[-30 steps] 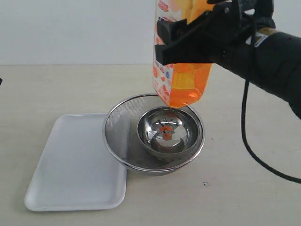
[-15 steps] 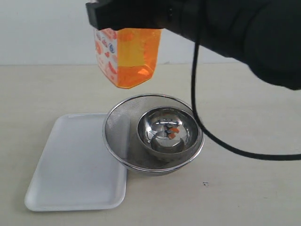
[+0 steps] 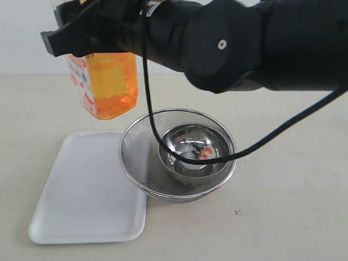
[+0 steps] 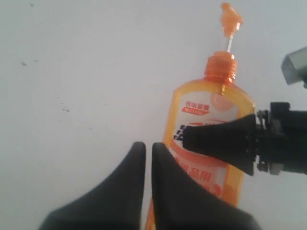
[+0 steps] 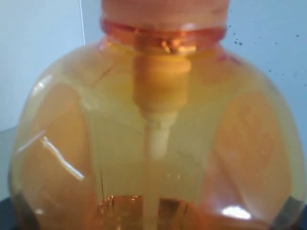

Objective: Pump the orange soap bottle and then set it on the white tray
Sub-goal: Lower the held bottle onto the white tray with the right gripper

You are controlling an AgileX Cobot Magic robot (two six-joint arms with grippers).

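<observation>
The robot's right gripper should set the orange soap bottle down upright near the middle of the white tray (image 3: 88,175). The bottle now hangs over the tray's far end.
The orange soap bottle (image 3: 106,87) hangs upright in the air, over the far end of the white tray (image 3: 81,201). My right gripper (image 3: 81,41) is shut on its upper body, with the arm reaching across from the right. In the right wrist view the bottle (image 5: 158,143) fills the frame. The left wrist view shows the bottle (image 4: 211,115) with its orange pump head (image 4: 230,14) raised on the white stem, and a black right finger across the label. My left gripper (image 4: 145,153) is shut on nothing, close beside the bottle; it is out of the exterior view.
A round steel mesh bowl (image 3: 136,147) stands right of the tray, touching its edge, with a smaller shiny steel bowl (image 3: 215,144) inside. The right arm's black cable (image 3: 272,136) droops over the bowls. Beige tabletop lies all round.
The right gripper has carried the bottle leftwards, from over the steel bowls to over the tray's far end, and slightly higher. The arm now spans the top of the view.
</observation>
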